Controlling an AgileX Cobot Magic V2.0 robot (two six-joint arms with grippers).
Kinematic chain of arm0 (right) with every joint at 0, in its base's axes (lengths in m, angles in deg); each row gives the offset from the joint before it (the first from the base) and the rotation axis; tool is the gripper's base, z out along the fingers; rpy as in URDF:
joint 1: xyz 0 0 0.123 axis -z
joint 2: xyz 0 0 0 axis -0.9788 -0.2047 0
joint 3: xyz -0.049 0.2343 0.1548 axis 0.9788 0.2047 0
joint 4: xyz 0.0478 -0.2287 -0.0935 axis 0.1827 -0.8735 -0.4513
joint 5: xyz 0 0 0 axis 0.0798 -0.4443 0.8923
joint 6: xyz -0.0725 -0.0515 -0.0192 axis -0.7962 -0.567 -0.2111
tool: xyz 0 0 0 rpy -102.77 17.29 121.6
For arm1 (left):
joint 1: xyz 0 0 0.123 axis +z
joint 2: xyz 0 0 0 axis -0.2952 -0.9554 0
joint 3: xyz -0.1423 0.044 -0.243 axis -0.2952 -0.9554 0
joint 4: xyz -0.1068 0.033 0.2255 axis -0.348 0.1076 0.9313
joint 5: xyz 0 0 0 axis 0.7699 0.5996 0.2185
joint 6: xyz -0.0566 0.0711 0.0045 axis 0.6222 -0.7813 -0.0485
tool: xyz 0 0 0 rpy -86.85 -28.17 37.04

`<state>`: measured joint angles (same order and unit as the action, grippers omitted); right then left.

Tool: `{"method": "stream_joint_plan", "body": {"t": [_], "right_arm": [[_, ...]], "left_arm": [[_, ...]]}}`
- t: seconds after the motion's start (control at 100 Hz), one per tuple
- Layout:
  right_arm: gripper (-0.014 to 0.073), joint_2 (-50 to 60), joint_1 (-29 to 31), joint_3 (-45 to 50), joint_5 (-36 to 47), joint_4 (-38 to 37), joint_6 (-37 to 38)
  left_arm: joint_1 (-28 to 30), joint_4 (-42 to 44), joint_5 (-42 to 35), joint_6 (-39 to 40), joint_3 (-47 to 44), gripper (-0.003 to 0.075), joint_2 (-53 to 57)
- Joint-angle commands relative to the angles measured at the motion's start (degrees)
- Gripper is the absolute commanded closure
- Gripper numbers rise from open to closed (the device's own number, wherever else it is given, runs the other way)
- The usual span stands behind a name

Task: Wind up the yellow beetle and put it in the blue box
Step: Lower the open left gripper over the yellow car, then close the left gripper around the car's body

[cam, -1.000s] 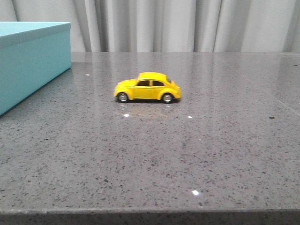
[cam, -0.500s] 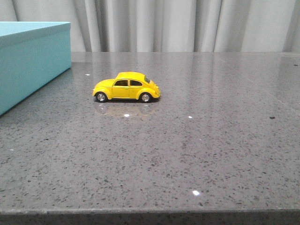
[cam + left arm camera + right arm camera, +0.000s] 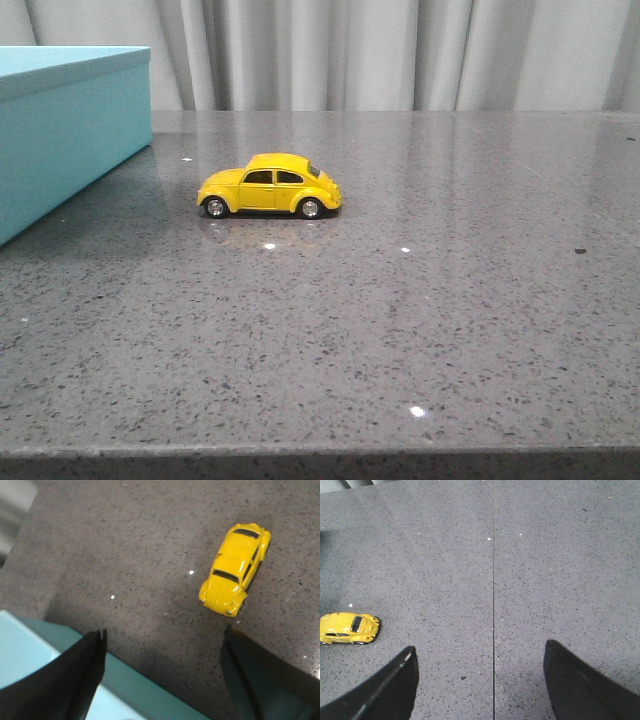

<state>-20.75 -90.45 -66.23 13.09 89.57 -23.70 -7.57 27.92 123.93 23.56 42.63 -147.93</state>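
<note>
The robot's left gripper will next move to the yellow beetle and close across the car's doors [image 3: 271, 191] [image 3: 249, 566], just below the car's roof.
The yellow beetle [image 3: 270, 186] stands on its wheels on the grey table, nose pointing left toward the blue box [image 3: 60, 125] at the far left. It also shows in the left wrist view [image 3: 236, 569] and at the edge of the right wrist view [image 3: 349, 628]. My left gripper [image 3: 162, 640] is open and empty, high over the near edge of the blue box [image 3: 125, 680], apart from the car. My right gripper [image 3: 479, 652] is open and empty above bare table, to the right of the car. Neither gripper shows in the front view.
The grey speckled table [image 3: 400, 320] has a front edge near the bottom of the front view. A thin seam [image 3: 493, 580] runs across the tabletop under my right gripper. Grey curtains [image 3: 380, 50] hang behind the table.
The yellow beetle rolled left by about a third of its length, toward the blue box, between the two earlier frames and has stood still since. No gripper is touching it.
</note>
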Motion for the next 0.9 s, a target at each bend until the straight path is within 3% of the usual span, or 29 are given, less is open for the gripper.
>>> {"method": "stream_joint_plan", "body": {"t": [0.0, 0.39, 0.89], "right_arm": [[0.0066, 0.4, 0.1, -1.3, 4.3, -0.3, -0.8], [0.0066, 0.4, 0.1, -1.3, 4.0, 0.0, -0.8], [0.0066, 0.4, 0.1, -1.3, 3.7, 0.0, -1.2]], "left_arm": [[-2.9, 1.9, -3.6, -2.5, 2.3, 0.0246, -0.9], [-9.7, 3.0, -9.7, -2.5, 2.4, 0.0246, -10.0], [-10.2, 1.8, -10.3, -2.5, 2.4, 0.0246, -16.9]]}}
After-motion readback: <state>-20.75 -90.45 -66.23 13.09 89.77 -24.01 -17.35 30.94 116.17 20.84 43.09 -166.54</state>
